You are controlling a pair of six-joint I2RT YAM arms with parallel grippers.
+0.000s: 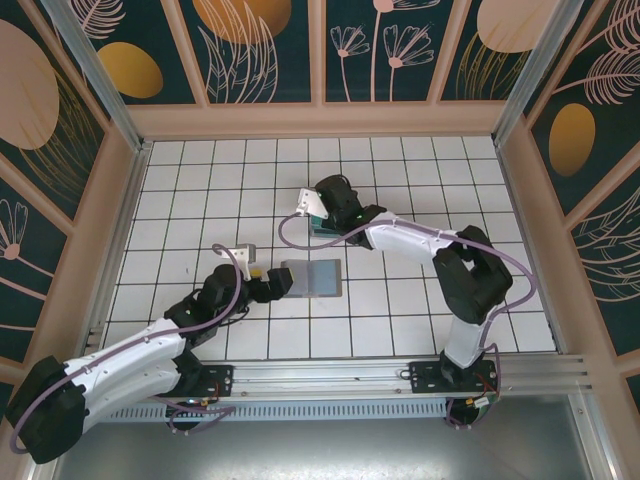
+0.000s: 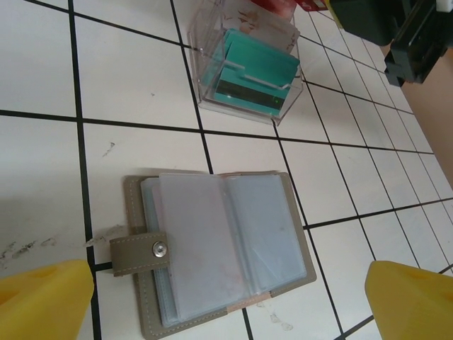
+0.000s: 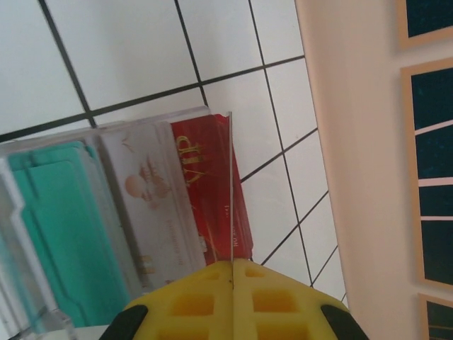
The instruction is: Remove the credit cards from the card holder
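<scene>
Next, I release the credit card, now held above the clear box, with my right gripper onto the red card in the clear box (image 1: 322,196) (image 3: 211,185), at the spot nearest the beige wall.
The card holder (image 2: 219,248) lies open flat on the tiles, its pale blue-grey sleeves facing up and its snap strap (image 2: 138,253) folded over the left edge. It also lies at mid-table (image 1: 313,277). My left gripper (image 2: 226,301) hovers just near of it, open, one yellow fingertip at each side; from above it (image 1: 280,284) sits at the holder's left edge. My right gripper (image 3: 232,263) is shut on a thin card (image 3: 231,184) seen edge-on, above a clear box (image 2: 248,71) with teal cards (image 3: 64,234), a white card (image 3: 152,205) and a red card (image 3: 205,177).
The clear card box (image 1: 325,226) stands one tile beyond the card holder, under the right gripper (image 1: 322,216). A beige wall (image 3: 354,142) rises close to the box on its far side. White tiles lie open to the left and right of the holder.
</scene>
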